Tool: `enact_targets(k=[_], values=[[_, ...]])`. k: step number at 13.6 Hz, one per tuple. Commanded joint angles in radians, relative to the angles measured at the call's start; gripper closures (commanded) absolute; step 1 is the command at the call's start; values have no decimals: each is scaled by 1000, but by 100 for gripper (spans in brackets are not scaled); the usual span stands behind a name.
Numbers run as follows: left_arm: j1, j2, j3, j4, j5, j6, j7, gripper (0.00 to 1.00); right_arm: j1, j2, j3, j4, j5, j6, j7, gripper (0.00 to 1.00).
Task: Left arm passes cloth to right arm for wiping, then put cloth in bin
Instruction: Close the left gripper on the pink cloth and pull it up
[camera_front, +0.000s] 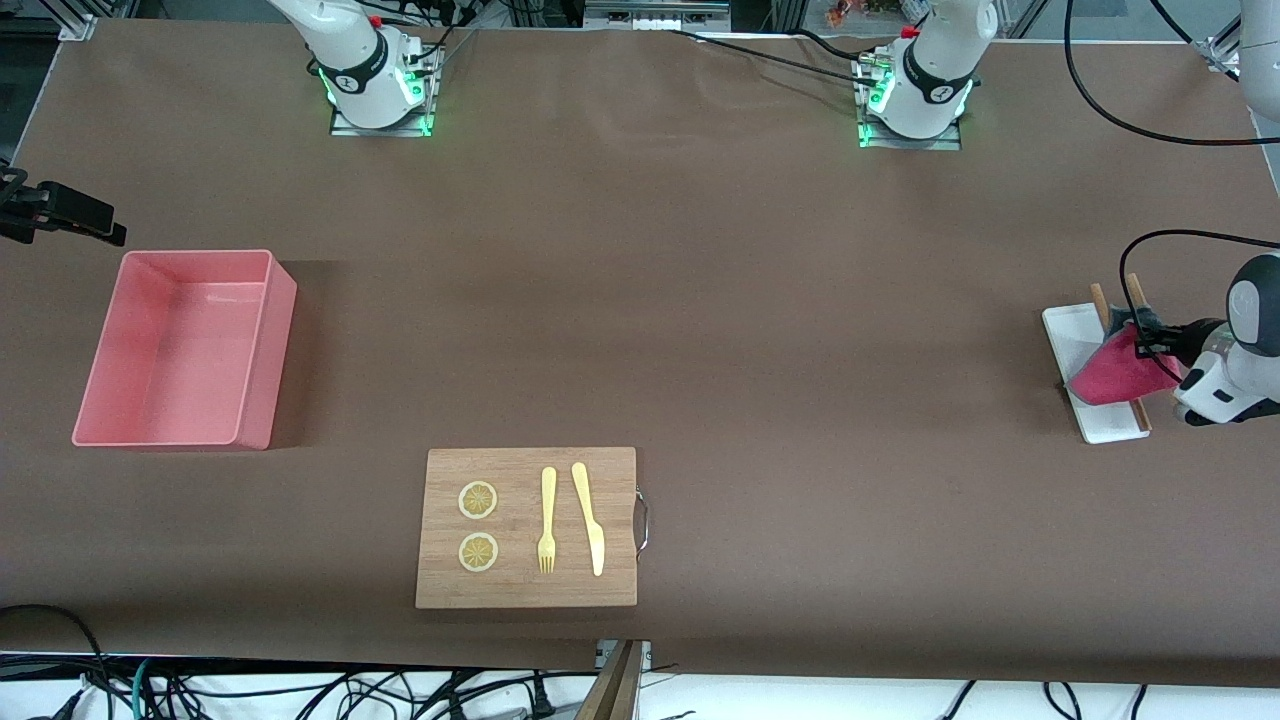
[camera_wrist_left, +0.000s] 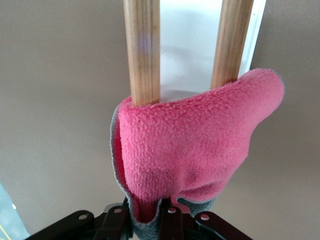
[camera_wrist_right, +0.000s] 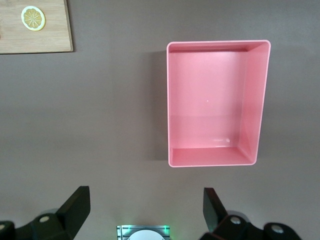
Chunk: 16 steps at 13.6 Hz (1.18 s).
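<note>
My left gripper pinches thick bunched cloth near the wooden rods, so it should open, back off and grab its grey hem (camera_wrist_left: 128, 193) before pulling.
The magenta-pink cloth (camera_front: 1115, 375) with a grey reverse hangs in a fold over the white tray (camera_front: 1066, 330) at the left arm's end of the table. My left gripper (camera_front: 1147, 348) is shut on it. In the left wrist view the cloth (camera_wrist_left: 195, 145) bunches up from between the fingers of the left gripper (camera_wrist_left: 150, 214) and drapes against two wooden rods (camera_wrist_left: 142, 50). The salmon-pink bin (camera_front: 272, 300) stands at the right arm's end. My right gripper (camera_wrist_right: 145, 200) waits high above the table with its jaws wide open and nothing between them, and the bin (camera_wrist_right: 255, 100) lies below it.
A wooden cutting board (camera_front: 530, 590) lies near the front camera's edge with two lemon slices (camera_front: 478, 500), a yellow fork (camera_front: 547, 520) and a yellow knife (camera_front: 590, 520) on it. The tray (camera_wrist_left: 190, 40) carries the two rods (camera_front: 1100, 300). My right gripper juts in beside the bin.
</note>
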Motion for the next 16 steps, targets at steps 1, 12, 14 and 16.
enact_targets(k=[1, 12, 14, 16], values=[[-2, -13, -9, 22, 11, -63, 19, 100, -3, 8, 0, 18, -1, -3, -12, 0], [7, -9, -9, 19, 2, -68, 25, 57, -1, 8, 1, 18, -1, -1, -10, 0], [5, -13, -9, 19, 2, -76, 25, 63, -1, 8, 1, 18, -1, -3, -10, 0], [5, -15, -9, 22, 0, -95, 23, 44, -1, 8, 1, 18, -1, -4, -10, 0]])
